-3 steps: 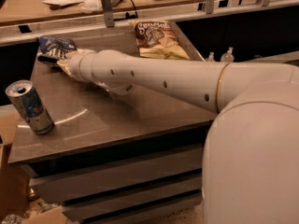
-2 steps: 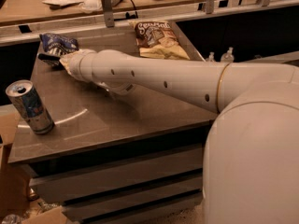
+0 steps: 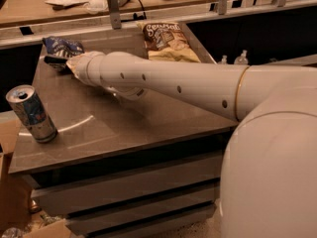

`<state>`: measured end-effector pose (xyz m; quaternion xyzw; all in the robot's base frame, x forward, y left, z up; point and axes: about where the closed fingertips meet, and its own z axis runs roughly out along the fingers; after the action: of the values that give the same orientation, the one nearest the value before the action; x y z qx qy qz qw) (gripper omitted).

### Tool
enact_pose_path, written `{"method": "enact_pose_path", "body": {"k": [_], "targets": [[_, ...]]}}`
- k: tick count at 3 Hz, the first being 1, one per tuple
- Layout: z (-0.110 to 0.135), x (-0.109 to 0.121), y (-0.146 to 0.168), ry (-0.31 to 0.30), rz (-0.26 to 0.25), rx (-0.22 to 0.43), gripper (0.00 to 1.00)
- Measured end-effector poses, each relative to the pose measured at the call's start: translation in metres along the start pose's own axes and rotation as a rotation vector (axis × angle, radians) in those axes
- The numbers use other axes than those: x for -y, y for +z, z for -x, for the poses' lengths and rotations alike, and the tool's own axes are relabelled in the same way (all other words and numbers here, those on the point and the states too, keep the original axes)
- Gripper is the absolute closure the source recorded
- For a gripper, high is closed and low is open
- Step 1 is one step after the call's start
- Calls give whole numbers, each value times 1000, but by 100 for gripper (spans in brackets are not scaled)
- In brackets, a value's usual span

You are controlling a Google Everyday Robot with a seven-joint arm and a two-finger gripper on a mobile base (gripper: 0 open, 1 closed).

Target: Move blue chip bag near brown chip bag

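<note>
My gripper will release the blue chip bag on the table (image 3: pixel 127 55), next to the edge of the brown chip bag that faces the can. The blue bag now lies at the table's far corner.
The blue chip bag (image 3: pixel 61 46), crumpled navy foil with white lettering, lies at the far left corner of the grey table (image 3: pixel 148 118). The brown chip bag (image 3: pixel 166 41), dark brown on top and pale yellow below, lies at the far right corner of the table, well to the right of the blue bag. My white arm reaches from the lower right across the table. My gripper (image 3: pixel 55 61) is at the arm's tip, against the near edge of the blue bag and mostly hidden by the wrist.
A blue-and-silver drink can (image 3: pixel 32 114) stands near the table's front left edge. A wooden counter (image 3: pixel 74 6) with clutter runs behind the table. Two bottle tops (image 3: pixel 233 59) show beyond the right edge. Drawers are below the tabletop.
The arm tip has crept slightly right, along with the blue chip bag. The blue bag has shifted slightly right; the brown bag and the can have not visibly moved.
</note>
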<state>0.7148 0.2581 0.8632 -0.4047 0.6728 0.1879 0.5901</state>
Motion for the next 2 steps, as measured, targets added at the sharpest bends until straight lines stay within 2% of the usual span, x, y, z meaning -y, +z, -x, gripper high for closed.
{"method": "enact_pose_path", "body": {"k": [2], "targets": [[-8, 28, -47, -9, -158, -50, 100]]}}
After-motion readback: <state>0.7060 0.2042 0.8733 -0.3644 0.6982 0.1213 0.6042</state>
